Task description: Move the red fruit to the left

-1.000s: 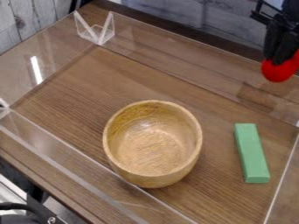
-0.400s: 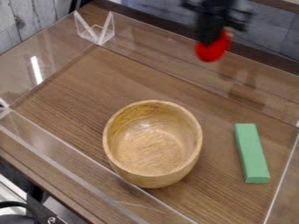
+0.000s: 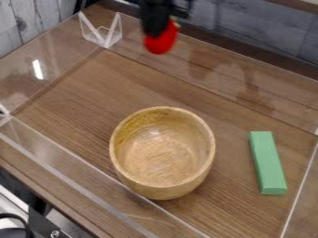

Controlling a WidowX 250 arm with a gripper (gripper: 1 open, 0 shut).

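Note:
Next, I release the red fruit on the tabletop [image 3: 78, 72] before the small clear bracket. The fruit is now high above the tabletop.
The red fruit [image 3: 161, 39] hangs in the air near the back of the table, left of centre, small and bright red. My gripper [image 3: 159, 30] points straight down and is shut on the red fruit, its dark fingers clasping the top of it; the fruit's leafy top is hidden. It is well above the wooden tabletop, behind and slightly left of the wooden bowl [image 3: 163, 152].
A flat green rectangular block [image 3: 266, 162] lies to the right of the bowl. Clear acrylic walls [image 3: 50, 70] ring the wooden table, with a small clear bracket [image 3: 100, 31] at the back left corner.
My gripper has carried the red fruit from the far right edge leftward across the back of the table, to behind the bowl. Bowl and green block have not moved.

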